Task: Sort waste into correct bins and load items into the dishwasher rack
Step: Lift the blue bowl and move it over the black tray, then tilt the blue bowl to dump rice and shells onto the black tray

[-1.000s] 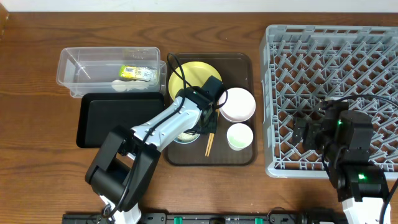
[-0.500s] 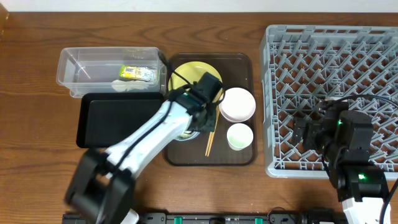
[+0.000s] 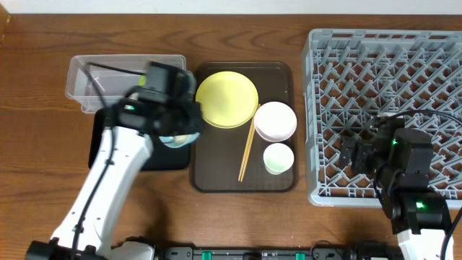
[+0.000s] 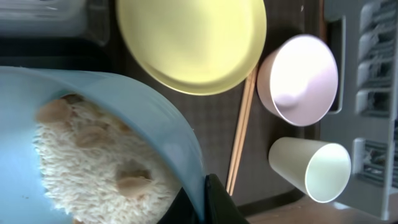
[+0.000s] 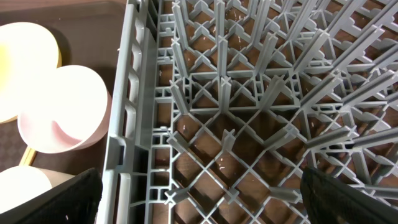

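Note:
The robot's left gripper will set the light blue bowl, now held over the black tray, down and let go of it on the brown tray point(image 3: 224, 154) point(image 4: 194, 140) between the yellow plate and the tray's near edge, beside the chopsticks.
My left gripper point(image 3: 182, 124) is shut on the rim of the light blue bowl point(image 3: 175, 138) and holds it over the right end of the black tray point(image 3: 126, 141). In the left wrist view the fingers point(image 4: 205, 198) pinch the bowl wall point(image 4: 155, 118), with white rice scraps point(image 4: 93, 165) inside. The yellow plate point(image 3: 227, 99), white bowl point(image 3: 276, 120), small cup point(image 3: 279, 158) and chopsticks point(image 3: 247, 150) lie on the brown tray point(image 3: 216, 182). My right gripper point(image 5: 205, 200) is open and empty over the grey rack point(image 3: 390, 65). The wrapper is hidden under my left arm.
The clear tub point(image 3: 101, 72) stands behind the black tray, partly covered by my left arm. The rack's upright pegs point(image 5: 249, 93) fill the right wrist view, with the white bowl point(image 5: 62, 109) just beyond its left wall.
My left gripper lifted the blue bowl off the brown tray and carried it left, over the black tray. The plate and chopsticks are now uncovered. The right arm has not moved.

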